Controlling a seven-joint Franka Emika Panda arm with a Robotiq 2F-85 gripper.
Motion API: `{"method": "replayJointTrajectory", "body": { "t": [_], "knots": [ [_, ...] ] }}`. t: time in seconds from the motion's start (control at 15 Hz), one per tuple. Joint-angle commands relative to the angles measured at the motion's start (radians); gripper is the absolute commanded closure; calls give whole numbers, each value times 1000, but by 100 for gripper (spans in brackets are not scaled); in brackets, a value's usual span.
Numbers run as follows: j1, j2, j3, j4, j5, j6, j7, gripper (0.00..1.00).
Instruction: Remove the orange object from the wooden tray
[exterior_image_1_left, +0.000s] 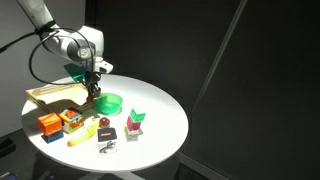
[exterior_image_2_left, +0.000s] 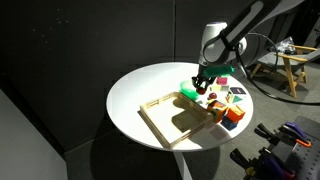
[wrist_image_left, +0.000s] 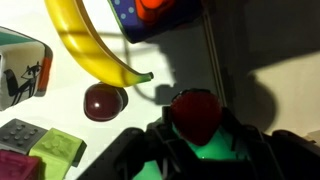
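I will open my gripper and let go of the small round red-orange object on the table (exterior_image_1_left: 88, 111) (wrist_image_left: 182, 50) between the colourful box and the green plate.
My gripper (exterior_image_1_left: 93, 88) hangs low over a green bowl (exterior_image_1_left: 110, 101), just right of the wooden tray (exterior_image_1_left: 55, 95). In the wrist view the gripper (wrist_image_left: 198, 128) is shut on a dark red rounded object (wrist_image_left: 197, 110), with the green bowl (wrist_image_left: 212, 152) under it. An orange block (exterior_image_1_left: 48, 123) lies on the table in front of the tray, not in it. It also shows in an exterior view (exterior_image_2_left: 233, 116). The tray (exterior_image_2_left: 172, 118) looks empty there, and the gripper (exterior_image_2_left: 203, 86) is at its far corner.
On the round white table (exterior_image_1_left: 160, 125) lie a banana (wrist_image_left: 85, 45), a dark plum (wrist_image_left: 104, 101), a colourful box (exterior_image_1_left: 70, 120), green and pink bricks (wrist_image_left: 50, 150) and a small pink-green object (exterior_image_1_left: 137, 122). The table's right edge holds nothing.
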Motion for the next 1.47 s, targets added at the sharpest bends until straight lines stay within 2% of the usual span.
{"method": "replayJointTrajectory", "body": {
  "t": [0.0, 1.4],
  "knots": [
    [-15, -31, 2, -40, 31, 16, -41, 75],
    [-55, -20, -4, -111, 31, 65, -115, 75]
  ]
}}
